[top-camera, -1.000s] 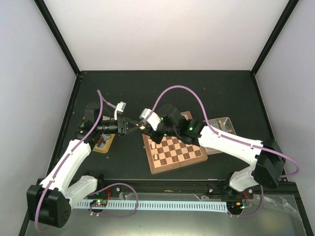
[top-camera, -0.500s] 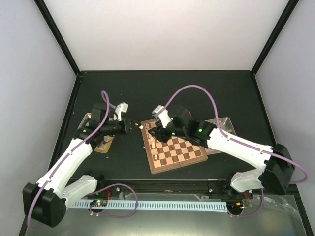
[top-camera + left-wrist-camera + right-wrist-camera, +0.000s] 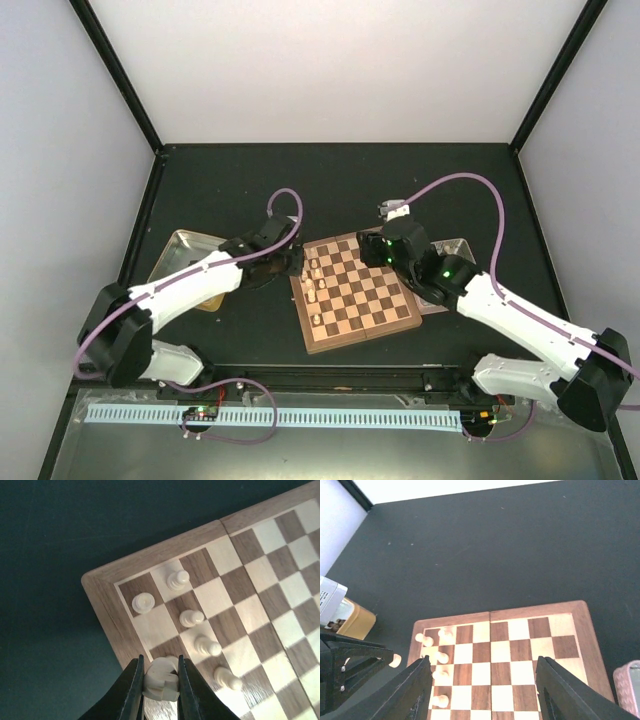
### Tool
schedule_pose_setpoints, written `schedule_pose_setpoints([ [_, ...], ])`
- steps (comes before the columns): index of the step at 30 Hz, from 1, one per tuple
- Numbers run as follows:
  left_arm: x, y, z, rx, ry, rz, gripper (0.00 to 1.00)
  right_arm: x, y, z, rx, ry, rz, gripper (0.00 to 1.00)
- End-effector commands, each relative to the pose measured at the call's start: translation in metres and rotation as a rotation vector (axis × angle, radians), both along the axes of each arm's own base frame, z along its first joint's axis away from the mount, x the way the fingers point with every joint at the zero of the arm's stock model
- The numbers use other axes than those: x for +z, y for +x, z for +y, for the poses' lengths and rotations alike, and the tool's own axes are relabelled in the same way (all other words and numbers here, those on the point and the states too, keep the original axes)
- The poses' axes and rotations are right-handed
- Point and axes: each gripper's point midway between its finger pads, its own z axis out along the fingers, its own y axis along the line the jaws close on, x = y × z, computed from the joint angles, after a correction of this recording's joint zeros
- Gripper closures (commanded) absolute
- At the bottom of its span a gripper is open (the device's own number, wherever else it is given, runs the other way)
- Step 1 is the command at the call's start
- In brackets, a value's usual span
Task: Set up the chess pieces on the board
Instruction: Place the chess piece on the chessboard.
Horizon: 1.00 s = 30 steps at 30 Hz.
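The pale chess piece will go down from my left gripper onto the board's light edge square (image 3: 303,265) (image 3: 156,626) beside the far corner piece.
The board (image 3: 375,300) lies in the middle of the table, with several pale chess pieces (image 3: 312,285) standing along its left columns. My left gripper (image 3: 297,262) hangs over the board's left rim (image 3: 105,610), shut on a pale chess piece (image 3: 161,680) that looks like a knight. Pale pieces (image 3: 191,617) stand on the squares just ahead of it. My right gripper (image 3: 485,695) is open and holds nothing above the board (image 3: 520,650), its fingers (image 3: 412,690) wide apart. No dark pieces show on the board.
A gold tin (image 3: 185,262) sits left of the board, under the left arm, and shows again as the tin (image 3: 352,620) in the right wrist view. A pink tin (image 3: 458,250) lies by the board's right edge under the right arm. Black posts frame the table.
The two grippers were tip to tip left of the board. The right one has opened and drawn back right; the left has swung over the board's left rim with the pale piece.
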Motion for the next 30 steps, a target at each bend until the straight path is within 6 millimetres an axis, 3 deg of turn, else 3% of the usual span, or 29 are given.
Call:
schedule_pose_setpoints([
  [1, 0.004, 0.022, -0.001, 0.076, 0.083, -0.063, 0.92, -0.014, 0.006, -0.019, -0.117, -0.008, 0.038, 0.43],
  [8, -0.009, 0.031, -0.007, 0.087, 0.135, -0.063, 0.9, -0.021, 0.008, -0.017, -0.114, -0.011, 0.06, 0.43],
  [18, -0.03, 0.026, -0.021, 0.054, 0.123, -0.031, 0.89, -0.028, 0.01, -0.015, -0.115, -0.02, 0.082, 0.42],
  [30, -0.046, 0.031, -0.021, 0.057, 0.174, -0.012, 0.86, -0.032, 0.01, -0.013, -0.109, -0.019, 0.099, 0.42],
])
